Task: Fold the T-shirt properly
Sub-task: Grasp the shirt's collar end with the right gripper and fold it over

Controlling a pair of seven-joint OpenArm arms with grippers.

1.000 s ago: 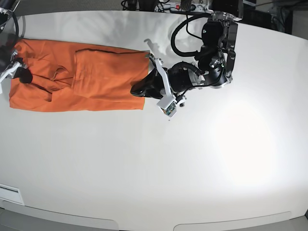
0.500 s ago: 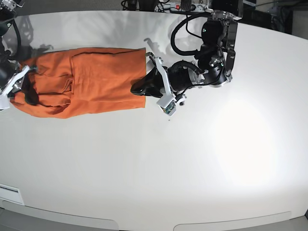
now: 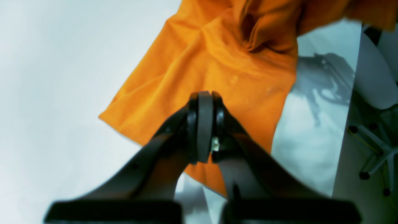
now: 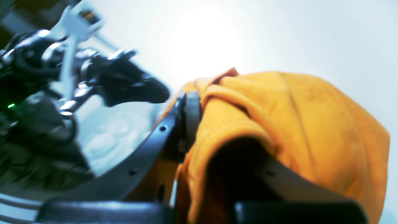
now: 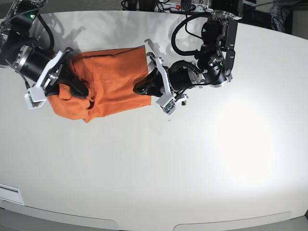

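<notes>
Next, I release the orange T-shirt's lifted end from my right gripper over the part of the shirt that lies flat on the white table (image 5: pixel 178 80).
The orange T-shirt (image 5: pixel 115 72) lies bunched at the table's far left, its left end lifted and doubled over toward the right. My right gripper (image 5: pixel 82 90) is shut on that lifted end. In the right wrist view the cloth (image 4: pixel 311 124) drapes over one finger of this gripper (image 4: pixel 199 102). My left gripper (image 5: pixel 138 88) is shut and hovers high over the shirt's right edge. The left wrist view has its fingertips (image 3: pixel 203 102) pressed together over flat orange fabric (image 3: pixel 192 62); no cloth is pinched between them.
The white table (image 5: pixel 192 168) stretches wide in front and to the right. Cables and equipment (image 5: pixel 168 6) line its far edge. A chair base (image 3: pixel 376 155) stands on the floor beyond the table edge. A white label (image 5: pixel 9 195) sits at the front left.
My right gripper has carried the shirt's left end up and to the right, over the rest, so the shirt is now a shorter bunch. The left arm has barely moved.
</notes>
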